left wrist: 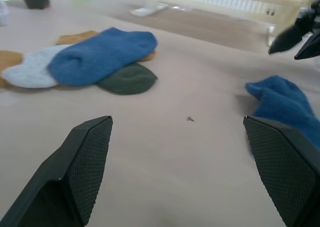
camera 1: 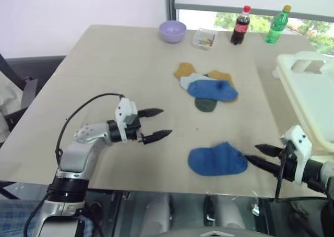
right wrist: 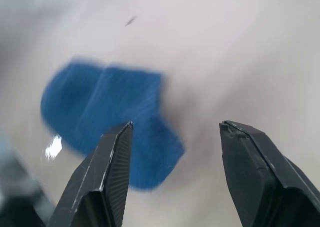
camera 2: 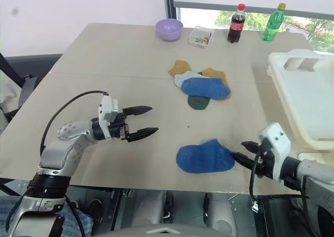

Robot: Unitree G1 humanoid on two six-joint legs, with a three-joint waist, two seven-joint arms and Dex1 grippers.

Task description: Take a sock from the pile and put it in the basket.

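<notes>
I will next move my right gripper to the basket-side end (camera 1: 235,95) of the blue sock on top of the pile and close it there.
A blue sock (camera 1: 216,160) lies flat on the table near its front edge, apart from the pile (camera 1: 206,85). My right gripper (camera 1: 251,152) is open just to the sock's right, fingertips pointing at it, with nothing between them; the right wrist view shows the sock (right wrist: 100,107) beyond the spread fingers (right wrist: 112,157). The pile in the middle of the table holds mustard-yellow, pale grey and dark green socks with a second blue sock (camera 1: 213,90) on top. The cream-white basket (camera 1: 313,85) stands at the table's right edge. My left gripper (camera 1: 166,121) is open and empty over the table, left of the sock.
At the back of the table stand a lilac bowl (camera 1: 173,31), a small clear box of coloured items (camera 1: 204,38), a cola bottle (camera 1: 241,25) and a green bottle (camera 1: 277,24). The front table edge (camera 1: 156,187) runs just below the sock.
</notes>
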